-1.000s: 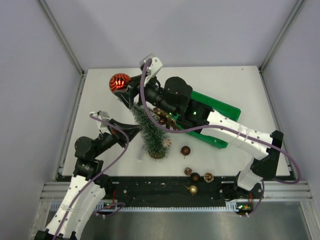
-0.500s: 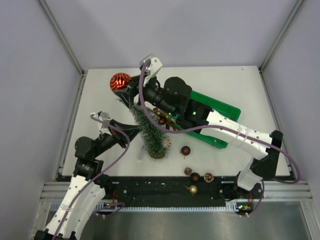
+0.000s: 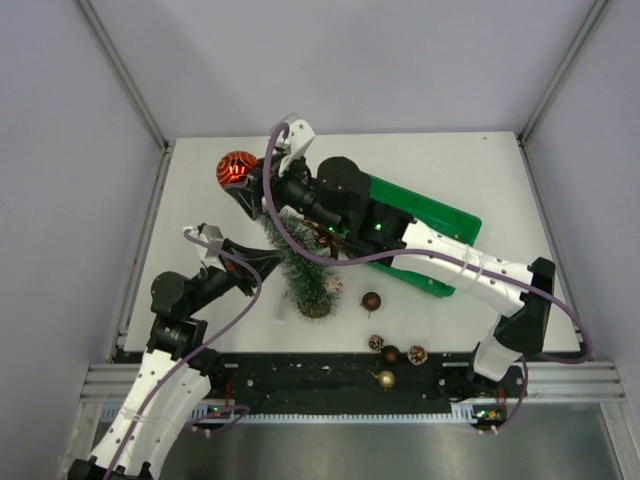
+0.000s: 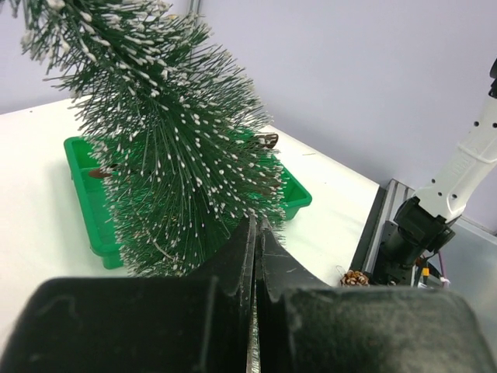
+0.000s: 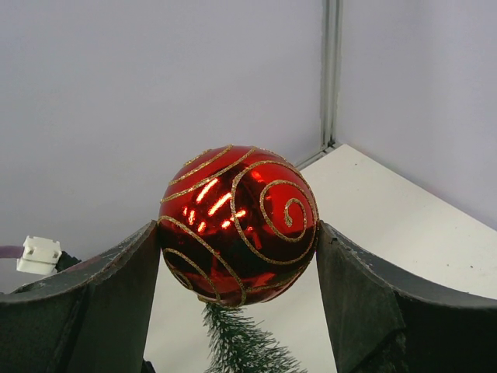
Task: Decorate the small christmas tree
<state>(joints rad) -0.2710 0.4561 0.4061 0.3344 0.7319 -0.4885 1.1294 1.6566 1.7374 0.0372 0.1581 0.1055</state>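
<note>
Next, I open my left gripper, which is closed at the leaning tree's outer bristles, and grab the tree nearer its middle point(image 4: 180, 159) to steady it.
The small christmas tree point(image 3: 298, 262) stands on its round wooden base near the table's front, frosted green bristles upward. A red ball with gold swirls point(image 3: 238, 168) is held between my right gripper's point(image 3: 248, 180) fingers, above the tree's tip. In the right wrist view the ball point(image 5: 237, 221) fills the jaws and the tree tip point(image 5: 233, 346) shows just below it. My left gripper point(image 3: 270, 268) is shut, its tips point(image 4: 255, 227) at the tree's lower bristles point(image 4: 171, 155); I cannot tell whether it pinches any.
A green tray point(image 3: 440, 215) lies behind the tree, under my right arm. Small ornaments lie by the front edge: a brown ball point(image 3: 371, 300), two pine cones point(image 3: 376, 342) point(image 3: 417, 354), a second brown ball point(image 3: 390, 354), and a gold ball point(image 3: 385, 379) on the black rail.
My right gripper has moved down a little with the red ball. The tree and my left gripper have stayed in place.
</note>
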